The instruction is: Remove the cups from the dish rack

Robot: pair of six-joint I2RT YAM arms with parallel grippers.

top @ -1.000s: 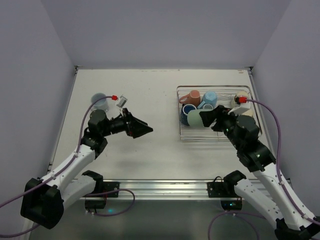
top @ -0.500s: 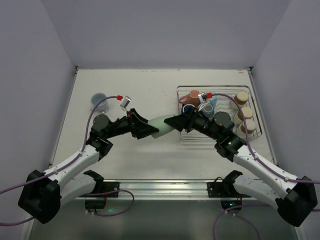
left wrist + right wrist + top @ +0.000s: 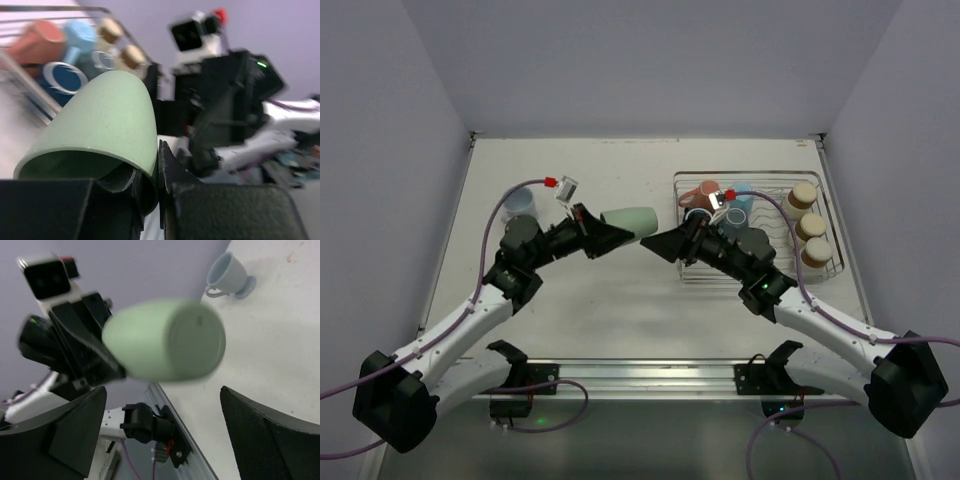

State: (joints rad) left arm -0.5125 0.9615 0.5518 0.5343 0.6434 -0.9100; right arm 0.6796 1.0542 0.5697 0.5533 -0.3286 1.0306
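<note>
Next, the left gripper releases the pale green cup on the table (image 3: 559,214) next to the light blue footed cup.
A pale green cup (image 3: 632,218) hangs on its side above the table's middle. My left gripper (image 3: 604,236) is shut on its rim, one finger inside the mouth and one outside (image 3: 172,170). In the left wrist view the green cup (image 3: 107,122) fills much of the left half. My right gripper (image 3: 665,243) stands open just right of the cup, apart from it; its view shows the cup's base (image 3: 167,340) beyond the spread fingers (image 3: 67,435). The dish rack (image 3: 760,272) at the right holds a salmon cup (image 3: 703,193), a light blue cup (image 3: 740,203) and three beige ones (image 3: 804,192).
A light blue footed cup (image 3: 520,202) stands upright on the table at the far left, also seen from the right wrist (image 3: 227,274). A dark blue cup (image 3: 62,77) lies in the rack by the salmon one. The right arm reaches over the rack's near left corner.
The right gripper brought the green cup out of the rack to the middle, then opened and let go. The left gripper shut on its rim and lifted it a little.
</note>
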